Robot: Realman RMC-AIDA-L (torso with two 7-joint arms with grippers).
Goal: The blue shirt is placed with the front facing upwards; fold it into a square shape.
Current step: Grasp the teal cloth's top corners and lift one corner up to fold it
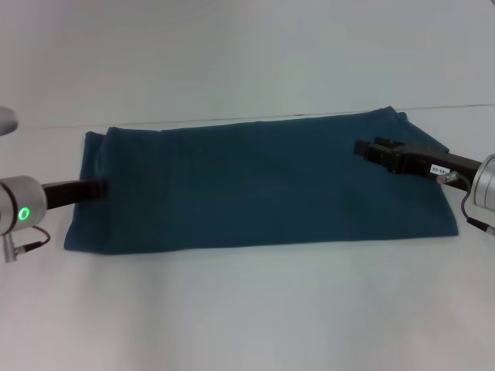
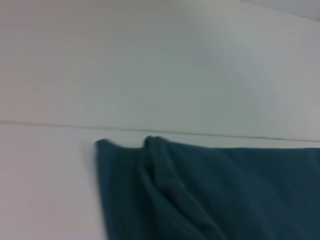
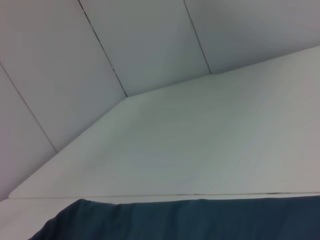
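The left gripper lifts just the upper fold of the shirt while the bottom layer lies flat, so it should open, reach lower and grip both layers at the shirt's edge (image 1: pixel 80 216) before folding.
The blue shirt (image 1: pixel 255 182) lies flat on the white table as a long, wide band with its plain teal side up; no lettering shows. My left gripper (image 1: pixel 99 188) sits low at the shirt's left edge, about halfway along that edge. My right gripper (image 1: pixel 363 148) hovers over the right part of the shirt, pointing toward the middle. The left wrist view shows a layered, folded corner of the shirt (image 2: pixel 165 190). In the right wrist view only a strip of the shirt's edge (image 3: pixel 200 220) appears.
The white table (image 1: pixel 247 309) stretches wide in front of the shirt. More white table, past a seam, lies right behind the shirt's far edge. Panel seams run across the wall (image 3: pixel 105 55) in the right wrist view.
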